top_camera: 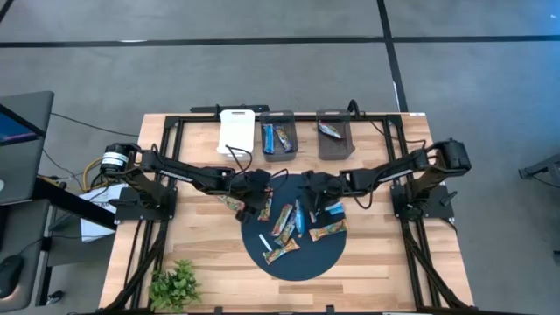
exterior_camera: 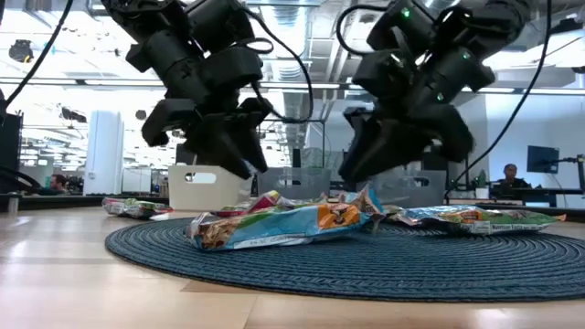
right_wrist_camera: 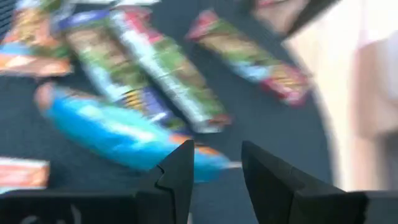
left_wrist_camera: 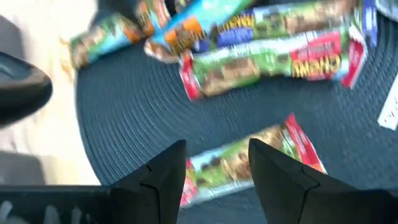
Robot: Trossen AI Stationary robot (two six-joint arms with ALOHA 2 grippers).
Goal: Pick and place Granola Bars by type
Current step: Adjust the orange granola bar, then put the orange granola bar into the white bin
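I need to close my left gripper on the orange far end (top_camera: 298, 206) (left_wrist_camera: 171, 43) of the light blue granola bar that lies across others in the middle of the mat.
Several wrapped granola bars lie flat on a round dark blue mat (top_camera: 302, 258). My left gripper (left_wrist_camera: 214, 165) is open and hovers low over the mat's left part (top_camera: 258, 208). Its fingers stand on either side of a green-and-red bar (left_wrist_camera: 245, 163). My right gripper (right_wrist_camera: 217, 168) is open too, just above the mat's right part (top_camera: 317, 201). One end of a bright blue bar (right_wrist_camera: 118, 134) reaches toward the gap between its fingers. Orange-brown and multicoloured bars (exterior_camera: 274, 227) lie in the mat's middle. In the low view both grippers (exterior_camera: 239, 164) (exterior_camera: 355, 174) hang above the bars.
At the table's far edge stand a white container (top_camera: 236, 131), a dark bin (top_camera: 278, 137) holding blue bars and a second dark bin (top_camera: 332, 133) holding one bar. A thin white stick (top_camera: 265, 242) lies on the mat. A small green plant (top_camera: 175, 282) sits at the near left corner.
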